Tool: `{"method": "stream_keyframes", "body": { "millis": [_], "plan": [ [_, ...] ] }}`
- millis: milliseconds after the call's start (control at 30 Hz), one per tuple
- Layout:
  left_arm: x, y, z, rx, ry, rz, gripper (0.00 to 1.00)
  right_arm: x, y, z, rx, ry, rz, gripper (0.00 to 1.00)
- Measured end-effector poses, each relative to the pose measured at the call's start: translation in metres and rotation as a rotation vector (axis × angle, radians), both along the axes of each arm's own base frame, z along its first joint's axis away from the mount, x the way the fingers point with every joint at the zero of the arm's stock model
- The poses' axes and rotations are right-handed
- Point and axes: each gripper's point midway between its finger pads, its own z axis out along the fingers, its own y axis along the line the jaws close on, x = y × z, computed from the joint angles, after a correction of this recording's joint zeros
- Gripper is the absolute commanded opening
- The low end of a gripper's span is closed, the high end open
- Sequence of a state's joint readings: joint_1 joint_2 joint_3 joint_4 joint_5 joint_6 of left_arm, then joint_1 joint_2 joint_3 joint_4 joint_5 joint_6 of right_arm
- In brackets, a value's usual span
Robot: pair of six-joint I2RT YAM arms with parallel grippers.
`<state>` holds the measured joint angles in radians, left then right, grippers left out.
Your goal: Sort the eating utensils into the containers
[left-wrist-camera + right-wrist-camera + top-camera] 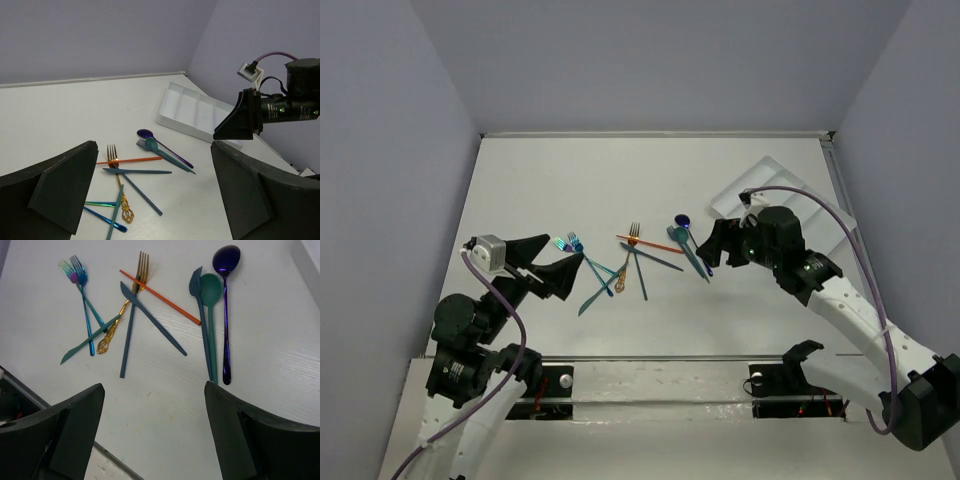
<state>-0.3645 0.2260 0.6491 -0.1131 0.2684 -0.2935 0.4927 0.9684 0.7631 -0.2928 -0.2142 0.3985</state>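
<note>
Next, my right gripper closes on the upper handle [691,237] [225,301] of the dark blue spoon, just below that spoon's bowl, next to the teal spoon.
Several thin utensils lie scattered mid-table [630,255]. In the right wrist view I see a dark blue spoon [225,315], a teal spoon [212,310], a dark blue fork [199,305], an orange-red utensil [160,297], a gold fork [125,305], a dark blue knife [152,320], a teal knife [87,342] and a blue fork [86,315]. The white divided tray [765,175] stands at the right; it also shows in the left wrist view [175,122]. My left gripper [555,262] [154,145] is open and empty, left of the pile. My right gripper [705,250] [154,386] is open and empty, above the table near the spoons.
Grey-blue walls close the table at the back and sides. The right arm [280,107] hangs over the tray's near end in the left wrist view. A rail with the arm bases [660,380] runs along the near edge.
</note>
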Motion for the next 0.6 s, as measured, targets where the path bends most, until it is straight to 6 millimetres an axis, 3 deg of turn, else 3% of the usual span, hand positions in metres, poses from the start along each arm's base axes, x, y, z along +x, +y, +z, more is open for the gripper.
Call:
{"method": "stream_keyframes", "body": {
  "millis": [600],
  "plan": [
    [0.003,-0.008,-0.007,0.025,0.024,-0.038,0.99,0.03,-0.03,-0.054,-0.233,0.081,-0.155,0.77]
  ]
}}
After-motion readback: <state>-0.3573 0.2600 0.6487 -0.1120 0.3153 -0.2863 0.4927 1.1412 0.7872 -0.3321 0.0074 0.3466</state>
